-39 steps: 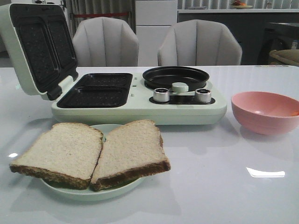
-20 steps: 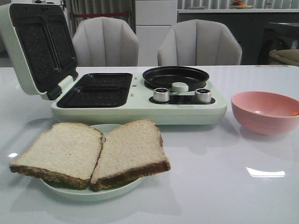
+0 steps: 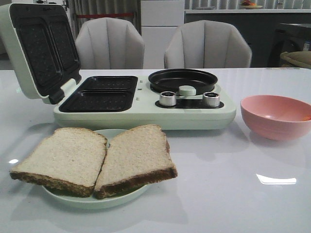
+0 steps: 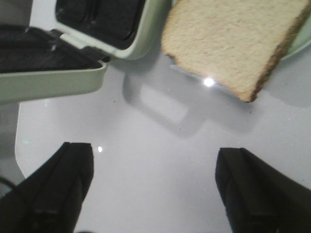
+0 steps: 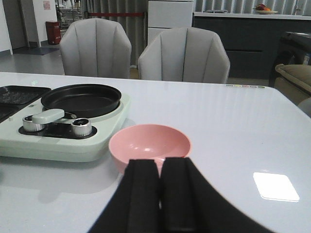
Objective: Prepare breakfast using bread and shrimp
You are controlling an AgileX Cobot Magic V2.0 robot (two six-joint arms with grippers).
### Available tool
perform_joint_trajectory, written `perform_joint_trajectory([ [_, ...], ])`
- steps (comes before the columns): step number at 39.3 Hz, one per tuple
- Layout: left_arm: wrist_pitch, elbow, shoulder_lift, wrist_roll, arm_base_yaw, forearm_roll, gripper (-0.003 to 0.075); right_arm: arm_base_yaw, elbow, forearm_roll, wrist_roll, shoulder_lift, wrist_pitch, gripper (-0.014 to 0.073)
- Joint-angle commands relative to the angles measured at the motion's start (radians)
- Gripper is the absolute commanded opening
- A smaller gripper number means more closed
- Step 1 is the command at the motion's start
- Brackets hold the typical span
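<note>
The bread slice farther from the pink bowl hangs over the plate. Next, my left gripper closes there on the outer front corner [image 3: 20, 173] [image 4: 246, 91] of that slice.
Two slices of bread [image 3: 63, 158] [image 3: 136, 155] lie side by side, flat on a pale green plate [image 3: 97, 200] at the table's front left. One slice [image 4: 233, 39] shows in the left wrist view, and my left gripper [image 4: 155, 150] hangs open over bare table a short way from it, holding nothing. My right gripper [image 5: 160, 162] is shut and empty, just in front of the pink bowl [image 5: 146, 145]. A faint orange speck [image 3: 306, 118] sits inside the bowl [image 3: 277, 116] at its right edge; I cannot tell whether it is the shrimp. Neither gripper appears in the front view.
A pale green breakfast maker [image 3: 146, 114] stands behind the plate. Its lid [image 3: 39, 48] is raised at the left over two dark grill wells, and a round black pan [image 3: 182, 77] sits on its right half. Two grey chairs stand beyond the table.
</note>
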Motion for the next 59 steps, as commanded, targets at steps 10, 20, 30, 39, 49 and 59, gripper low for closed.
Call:
perform_joint_trajectory([
  [10,-0.113,0.004,0.185,-0.022,-0.067,0.107,0.0562,-0.004,-0.016,-0.002,-0.005,-0.02,-0.087,0.0146],
  [20,-0.145,0.004,0.332,-0.075,-0.07,0.186,0.0562,-0.004,-0.016,-0.002,-0.005,-0.02,-0.087,0.0146],
  [30,-0.145,-0.004,0.443,-0.157,-0.07,0.274,0.0562,-0.004,-0.016,-0.002,-0.005,-0.02,-0.087,0.0146],
  [39,-0.144,-0.03,0.508,-0.205,-0.041,0.351,0.0562,-0.004,-0.016,-0.002,-0.005,-0.02,-0.087,0.0146],
  [49,-0.138,-0.058,0.549,-0.29,-0.022,0.431,0.0562,-0.004,-0.016,-0.002,-0.005,-0.02,-0.087,0.0146],
  [59,-0.137,-0.058,0.596,-0.33,0.0,0.477,0.0562,-0.004,-0.016,-0.002,-0.005,-0.02,-0.087,0.0146],
])
